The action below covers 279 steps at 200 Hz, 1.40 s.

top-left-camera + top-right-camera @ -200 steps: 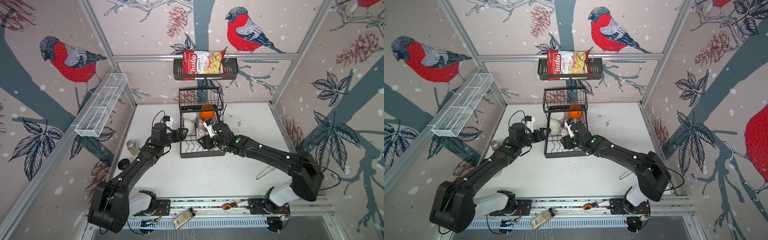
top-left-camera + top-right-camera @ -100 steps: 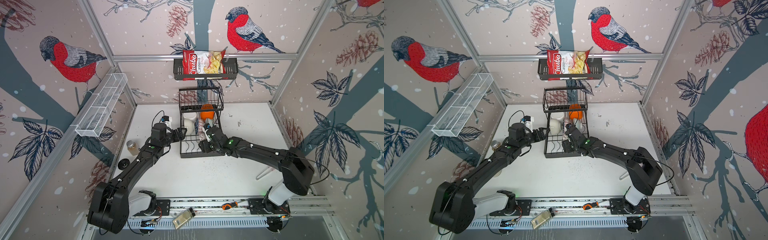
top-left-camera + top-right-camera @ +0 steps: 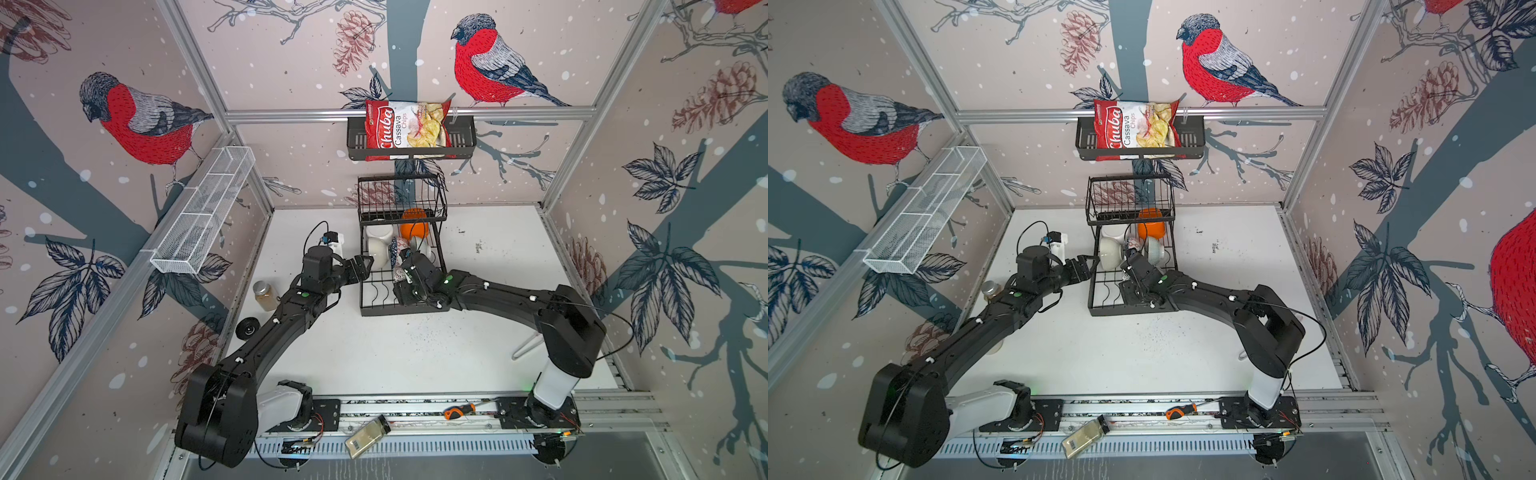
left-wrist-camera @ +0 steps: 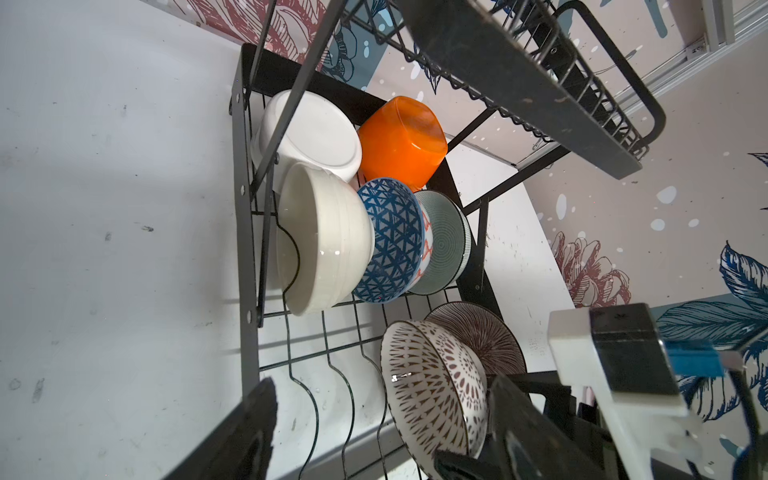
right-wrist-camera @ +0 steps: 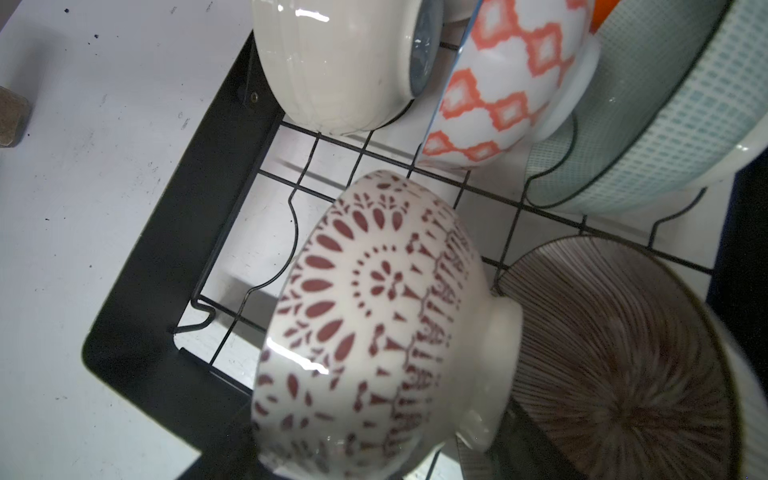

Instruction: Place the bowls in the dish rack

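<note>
My right gripper is going to release the white bowl with dark red pattern, now tipped just above the grid, on the front grid (image 3: 397,287) (image 5: 389,318) next to the brown-striped bowl.
The black wire dish rack (image 3: 405,311) (image 3: 1129,309) stands mid-table. On its lower grid several bowls stand on edge: a plain white round bowl (image 4: 324,245), a blue-patterned bowl (image 4: 392,241), a mint-green bowl (image 4: 444,241), a squarish orange bowl (image 4: 401,141), a squarish white bowl (image 4: 316,133) and a brown-striped bowl (image 4: 478,336). My right gripper (image 3: 401,276) is shut on a white bowl with dark red pattern (image 5: 374,324), tipped on its side just above the grid beside the striped bowl (image 5: 615,361). My left gripper (image 3: 368,264) hangs open and holds nothing at the rack's left edge, near the white round bowl (image 3: 376,249).
A small jar (image 3: 264,294) and a black wheel (image 3: 248,328) lie left of the left arm. A chips bag (image 3: 405,129) sits in the wall shelf above the rack. A white mesh trough (image 3: 203,216) hangs on the left wall. A screwdriver (image 3: 457,411) lies on the front rail.
My right arm has carried the patterned bowl leftward and lower over the rack's grid. The left arm has stayed still.
</note>
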{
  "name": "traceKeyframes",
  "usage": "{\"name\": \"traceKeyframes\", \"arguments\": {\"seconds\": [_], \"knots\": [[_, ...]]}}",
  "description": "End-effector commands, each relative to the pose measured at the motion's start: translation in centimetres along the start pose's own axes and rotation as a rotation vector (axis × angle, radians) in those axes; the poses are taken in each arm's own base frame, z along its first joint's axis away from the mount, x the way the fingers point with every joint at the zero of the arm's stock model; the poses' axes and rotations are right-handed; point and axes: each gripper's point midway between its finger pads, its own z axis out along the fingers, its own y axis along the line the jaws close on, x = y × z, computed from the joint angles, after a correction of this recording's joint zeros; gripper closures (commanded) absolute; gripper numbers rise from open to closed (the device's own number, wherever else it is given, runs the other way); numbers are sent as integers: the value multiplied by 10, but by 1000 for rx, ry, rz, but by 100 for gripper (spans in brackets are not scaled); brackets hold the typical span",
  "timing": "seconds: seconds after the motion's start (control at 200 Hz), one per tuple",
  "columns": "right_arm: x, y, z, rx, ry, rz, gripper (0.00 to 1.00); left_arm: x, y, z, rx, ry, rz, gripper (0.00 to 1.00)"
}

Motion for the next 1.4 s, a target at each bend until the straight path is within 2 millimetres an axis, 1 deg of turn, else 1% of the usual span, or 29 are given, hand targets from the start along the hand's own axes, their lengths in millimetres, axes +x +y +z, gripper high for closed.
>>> {"name": "traceKeyframes", "arguments": {"seconds": [0.0, 0.265, 0.495, 0.72, 0.961, 1.146, 1.391], "knots": [[-3, 2, 3, 9, -1, 11, 47, -2, 2, -1, -8, -9, 17, 20], [7, 4, 18, 8, 43, 44, 47, 2, 3, -2, -8, -3, 22, 20], [12, 7, 24, -2, 63, 77, 47, 2, 3, -5, -6, -16, 25, 20], [19, 5, 28, 10, 88, 104, 40, 3, 3, -7, -8, -20, 28, 20], [22, 5, 26, 14, 91, 114, 33, 3, 4, -10, -15, -24, 30, 20], [17, 5, 20, 18, 69, 116, 27, 2, 3, -12, -12, -30, 32, 20], [13, 4, 14, 22, 49, 119, 24, 2, 2, -15, -14, -35, 30, 20]]}}
